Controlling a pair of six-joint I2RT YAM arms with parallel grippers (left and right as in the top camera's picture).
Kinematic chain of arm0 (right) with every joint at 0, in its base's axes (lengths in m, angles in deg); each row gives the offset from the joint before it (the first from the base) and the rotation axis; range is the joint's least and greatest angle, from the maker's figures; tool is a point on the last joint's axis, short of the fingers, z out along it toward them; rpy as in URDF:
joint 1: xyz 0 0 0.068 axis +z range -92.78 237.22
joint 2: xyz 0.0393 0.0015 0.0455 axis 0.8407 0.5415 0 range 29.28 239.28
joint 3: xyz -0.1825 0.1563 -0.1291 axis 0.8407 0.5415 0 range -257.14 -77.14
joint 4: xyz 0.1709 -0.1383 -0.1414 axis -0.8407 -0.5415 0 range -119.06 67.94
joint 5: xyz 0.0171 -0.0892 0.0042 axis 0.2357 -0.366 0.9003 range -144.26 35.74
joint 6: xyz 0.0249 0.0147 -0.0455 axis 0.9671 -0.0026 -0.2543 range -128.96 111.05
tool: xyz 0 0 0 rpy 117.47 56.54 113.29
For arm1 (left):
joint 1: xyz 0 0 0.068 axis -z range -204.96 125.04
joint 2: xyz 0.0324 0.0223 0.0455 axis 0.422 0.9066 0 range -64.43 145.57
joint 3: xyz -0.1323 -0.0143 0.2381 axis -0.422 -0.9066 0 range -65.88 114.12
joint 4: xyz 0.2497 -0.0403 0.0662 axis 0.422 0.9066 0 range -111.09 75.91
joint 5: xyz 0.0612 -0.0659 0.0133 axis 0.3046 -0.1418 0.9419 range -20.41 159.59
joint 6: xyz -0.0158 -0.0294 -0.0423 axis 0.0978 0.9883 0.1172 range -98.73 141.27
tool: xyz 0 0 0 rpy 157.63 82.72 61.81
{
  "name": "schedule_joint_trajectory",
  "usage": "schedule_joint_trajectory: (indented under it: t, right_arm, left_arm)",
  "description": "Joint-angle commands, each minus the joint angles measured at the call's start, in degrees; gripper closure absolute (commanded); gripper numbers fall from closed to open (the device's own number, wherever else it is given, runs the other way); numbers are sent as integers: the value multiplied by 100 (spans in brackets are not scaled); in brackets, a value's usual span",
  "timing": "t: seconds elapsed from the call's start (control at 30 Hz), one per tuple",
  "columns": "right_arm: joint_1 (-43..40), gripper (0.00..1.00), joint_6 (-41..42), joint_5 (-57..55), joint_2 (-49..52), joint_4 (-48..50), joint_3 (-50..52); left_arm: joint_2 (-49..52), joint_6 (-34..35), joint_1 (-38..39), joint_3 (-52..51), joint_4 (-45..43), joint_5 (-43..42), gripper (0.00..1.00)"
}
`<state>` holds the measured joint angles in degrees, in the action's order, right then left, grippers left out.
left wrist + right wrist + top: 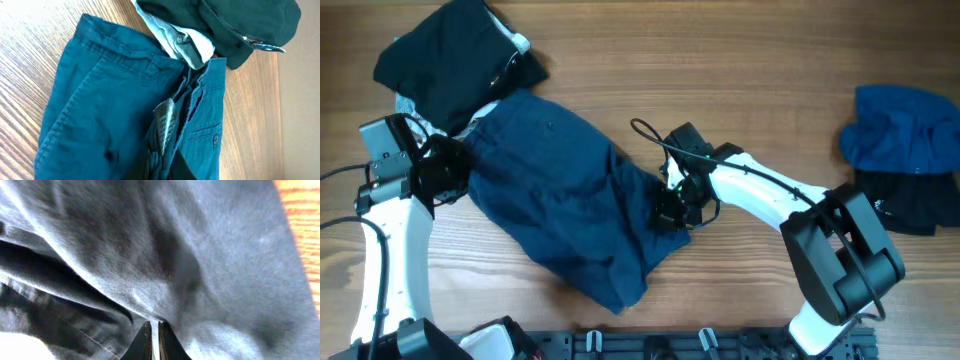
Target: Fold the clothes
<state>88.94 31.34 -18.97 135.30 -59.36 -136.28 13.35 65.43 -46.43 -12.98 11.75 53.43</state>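
Next, my right gripper lets go of the shorts' leg end on the bare wood (pixel 790 135) near the brighter blue garment.
The clothes' large navy-blue shorts (pixel 560 190) lie spread diagonally across the middle of the wooden table. My left gripper (pixel 455 170) is at their waistband end. In the left wrist view it (pixel 161 162) is shut on a bunched fold of the shorts (pixel 100 100) beside the open fly. My right gripper (pixel 670 208) is at the shorts' right edge, near a leg hem. In the right wrist view its fingertips (pixel 152 336) stand almost together, with a thin ridge of the cloth (pixel 200 255) pinched between them.
A black garment (pixel 450 55) lies at the far left, overlapping the waistband, with a pale grey-white piece (pixel 185 42) under it. A brighter blue garment (pixel 905 125) rests on another black one (pixel 910 205) at the right edge. A black rail (pixel 700 345) runs along the front.
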Motion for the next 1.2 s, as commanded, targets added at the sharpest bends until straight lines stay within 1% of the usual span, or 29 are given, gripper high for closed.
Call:
schedule_joint_trajectory:
  t: [0.0,0.1,0.17,0.3,0.37,0.4,0.5,0.6,0.63,0.67,0.73,0.8,0.87,1.03,1.1,1.17]
  right_arm:
    - [157,96,-323,-225,83,-179,-103]
    - [575,97,-271,-254,83,-79,-103]
    - [811,96,-278,-302,83,-46,-105]
    - [846,96,-363,-516,83,-332,-105]
    - [787,96,-981,-1097,83,-1128,-404]
    - [785,96,-1405,-1432,83,-1360,-625]
    - [837,96,-2422,-1556,81,-1381,-981]
    - [1078,96,-3010,-1266,81,-1220,-981]
    - [1174,93,-3104,-1305,83,-1154,-981]
    - [1279,86,-3121,-1482,114,-1130,-981]
    - [1346,85,-3130,-1622,238,-1121,-981]
    - [1331,90,-3154,-1676,380,-1137,-981]
    - [1327,95,-3130,-2028,518,-1158,-981]
    - [1246,96,-3119,-2505,890,-1003,-981]
    - [1021,96,-2951,-2949,911,-990,-981]
    - [608,96,-2953,-2973,911,-946,-981]
  left_arm:
    - [-37,-50,-57,85,-20,149,96]
    - [-37,-50,-57,85,-17,146,96]
    - [-37,-50,-55,85,-17,144,96]
    - [-37,-50,-55,85,44,144,96]
    - [-37,-50,-55,85,48,144,96]
    - [-37,-50,-55,85,46,144,96]
    - [-37,-50,-55,85,52,144,96]
    - [-37,-50,-55,85,107,144,96]
    - [-37,-48,-55,85,101,144,96]
    - [-37,-48,-57,85,103,144,96]
    - [-37,-50,-55,85,109,103,96]
    - [-37,-50,-55,85,109,57,96]
    - [-37,-50,-55,85,109,59,96]
    - [-37,-50,-55,85,111,57,96]
    - [-37,-50,-55,85,133,-13,96]
    - [-37,-48,-50,85,164,-96,93]
